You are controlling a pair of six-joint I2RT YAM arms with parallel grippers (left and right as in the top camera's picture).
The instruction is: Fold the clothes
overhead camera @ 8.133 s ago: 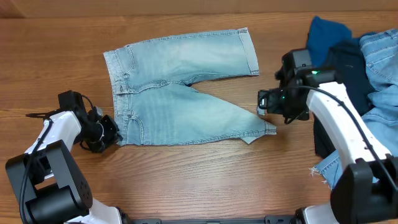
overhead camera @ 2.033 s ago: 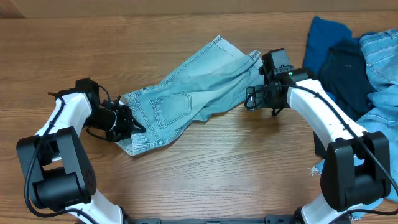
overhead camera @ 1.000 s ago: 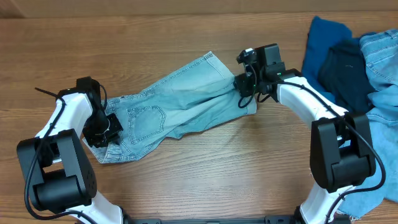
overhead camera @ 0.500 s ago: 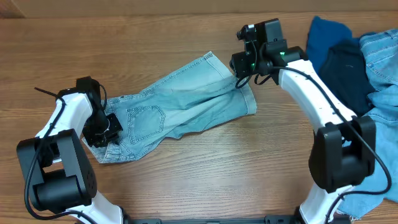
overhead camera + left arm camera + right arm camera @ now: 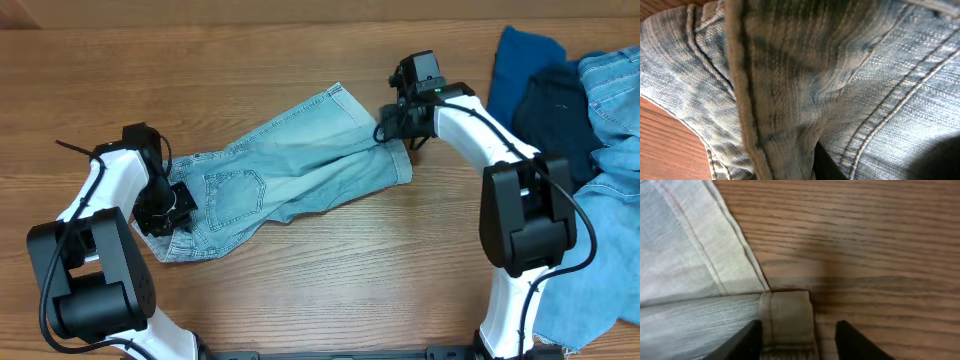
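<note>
I should take the far corner of the near leg's hem with my right gripper and draw it outward, because that hem still lies closer to my base than the far leg's hem (image 5: 352, 104).
The pale blue denim jeans (image 5: 290, 170) lie folded lengthwise, slanting from lower left to upper right, one back pocket (image 5: 232, 192) facing up. My left gripper (image 5: 172, 208) is shut on the waistband end; in the left wrist view denim (image 5: 815, 75) fills the frame, bunched against one dark finger (image 5: 827, 165). My right gripper (image 5: 388, 130) stands at the leg hems. In the right wrist view it (image 5: 797, 342) is open, and the folded hem corner (image 5: 787, 312) lies flat on the wood between the jaws, with a gap on its right side.
A pile of other clothes sits at the right edge: a royal blue piece (image 5: 525, 60), a dark navy one (image 5: 555, 120) and light denim (image 5: 610, 90). Bare wooden table (image 5: 330, 290) lies in front of the jeans.
My right gripper has narrowed from fully open to part open and come down over the hem corner. The jeans have gone from lying spread out to folded lengthwise on a slant; the left arm has barely moved.
</note>
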